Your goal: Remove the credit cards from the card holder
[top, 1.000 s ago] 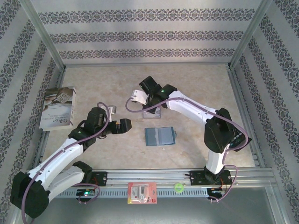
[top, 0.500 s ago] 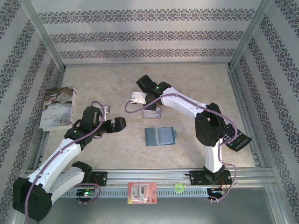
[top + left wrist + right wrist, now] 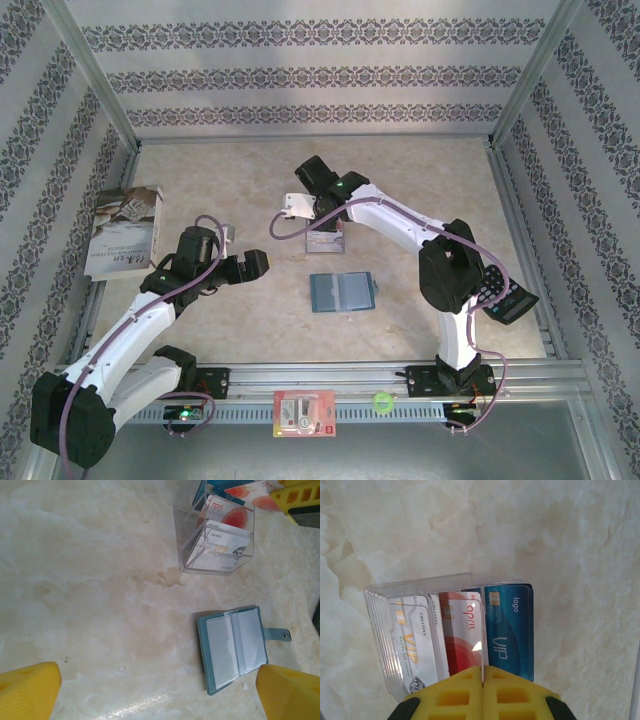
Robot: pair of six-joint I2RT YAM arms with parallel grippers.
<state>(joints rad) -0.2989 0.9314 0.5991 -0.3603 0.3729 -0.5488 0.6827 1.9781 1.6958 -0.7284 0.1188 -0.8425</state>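
Observation:
My right gripper will let the red-and-white card fall into the clear plastic box (image 3: 325, 228) (image 3: 465, 635), between the blue and pale grey cards.
The teal card holder (image 3: 342, 292) lies open on the table, and its clear pockets (image 3: 234, 647) look empty. Behind it stands a clear plastic box (image 3: 325, 242) with credit cards upright in it: blue (image 3: 512, 630), red-and-white (image 3: 462, 630) and pale grey (image 3: 412, 640). My right gripper (image 3: 482, 672) hangs over that box, shut on a red-and-white card (image 3: 247, 489) that I see edge-on between its yellow pads. My left gripper (image 3: 262, 262) stands wide open to the left of the holder, with nothing between its fingertips (image 3: 27, 690).
A pale book (image 3: 125, 232) lies at the left wall. A black calculator (image 3: 500, 295) sits at the right behind my right arm. A red-and-white packet (image 3: 305, 412) and a green knob (image 3: 380, 402) rest on the front rail.
My left arm has drawn back a little to the left, still open. My right arm's elbow has swung left while its gripper stayed shut over the clear box.

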